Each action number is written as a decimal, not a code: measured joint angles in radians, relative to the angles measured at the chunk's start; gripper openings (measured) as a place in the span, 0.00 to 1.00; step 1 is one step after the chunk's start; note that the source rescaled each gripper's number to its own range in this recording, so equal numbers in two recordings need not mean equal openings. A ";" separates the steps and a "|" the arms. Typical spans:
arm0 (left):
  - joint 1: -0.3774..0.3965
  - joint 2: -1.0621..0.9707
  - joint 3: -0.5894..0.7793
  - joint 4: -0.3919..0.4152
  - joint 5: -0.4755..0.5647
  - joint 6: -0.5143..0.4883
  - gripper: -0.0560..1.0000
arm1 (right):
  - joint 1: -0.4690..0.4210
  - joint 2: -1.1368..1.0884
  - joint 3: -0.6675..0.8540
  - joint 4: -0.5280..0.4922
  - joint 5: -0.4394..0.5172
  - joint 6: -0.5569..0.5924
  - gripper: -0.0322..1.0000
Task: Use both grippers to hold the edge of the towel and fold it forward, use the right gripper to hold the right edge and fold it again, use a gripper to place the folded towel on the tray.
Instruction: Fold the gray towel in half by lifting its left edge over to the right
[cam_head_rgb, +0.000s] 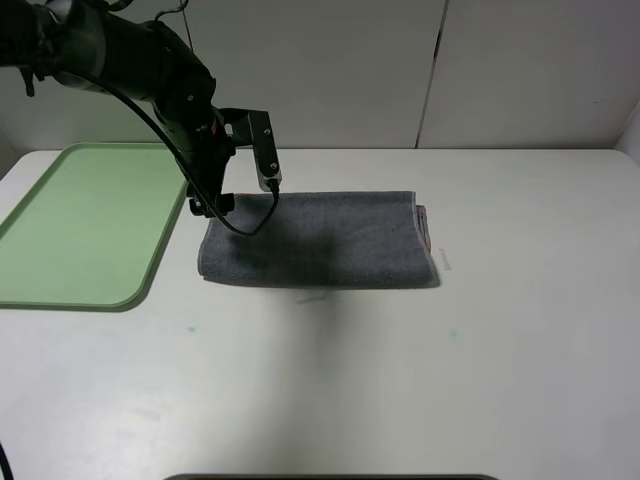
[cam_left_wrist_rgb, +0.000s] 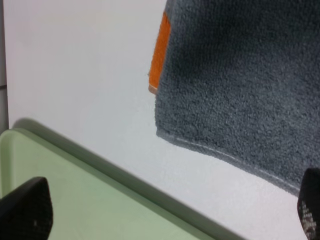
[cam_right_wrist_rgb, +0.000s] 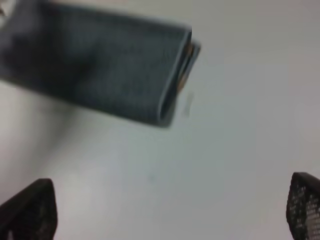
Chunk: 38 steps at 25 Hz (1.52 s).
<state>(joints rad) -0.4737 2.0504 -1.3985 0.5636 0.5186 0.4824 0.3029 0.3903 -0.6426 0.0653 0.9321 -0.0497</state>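
Note:
My left gripper goes next to the middle of the towel's short edge (cam_head_rgb: 212, 236) (cam_left_wrist_rgb: 265, 173) beside the pale green tray, where it will take hold.
The dark grey towel (cam_head_rgb: 320, 240) lies folded once into a long strip at the table's middle, its orange-striped end (cam_head_rgb: 425, 225) at the right. My left gripper (cam_head_rgb: 232, 185) hovers open over the towel's left end, holding nothing. In the left wrist view its fingertips (cam_left_wrist_rgb: 25, 210) stand wide apart above the gap between towel (cam_left_wrist_rgb: 240, 75) and pale green tray (cam_left_wrist_rgb: 75, 190). The tray (cam_head_rgb: 80, 225) lies left of the towel. My right gripper (cam_right_wrist_rgb: 165, 210) is open and away from the towel (cam_right_wrist_rgb: 100, 70), seen blurred from its right end; this arm is outside the exterior view.
White walls close off the table at the back. Bare white tabletop (cam_head_rgb: 400, 380) spreads in front of and to the right of the towel. A dark edge (cam_head_rgb: 330, 477) runs along the bottom of the exterior view.

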 joint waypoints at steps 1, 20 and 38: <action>0.000 0.000 0.000 0.000 0.000 0.000 0.99 | 0.000 -0.058 0.014 0.000 0.002 0.008 1.00; 0.000 0.000 0.000 0.000 0.015 0.000 0.99 | 0.000 -0.354 0.149 -0.029 0.087 0.085 1.00; 0.000 0.000 0.000 0.000 0.050 -0.114 0.99 | -0.408 -0.397 0.149 -0.054 0.087 0.069 1.00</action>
<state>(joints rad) -0.4737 2.0504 -1.3985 0.5636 0.5683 0.3683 -0.1052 -0.0062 -0.4933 0.0108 1.0191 0.0196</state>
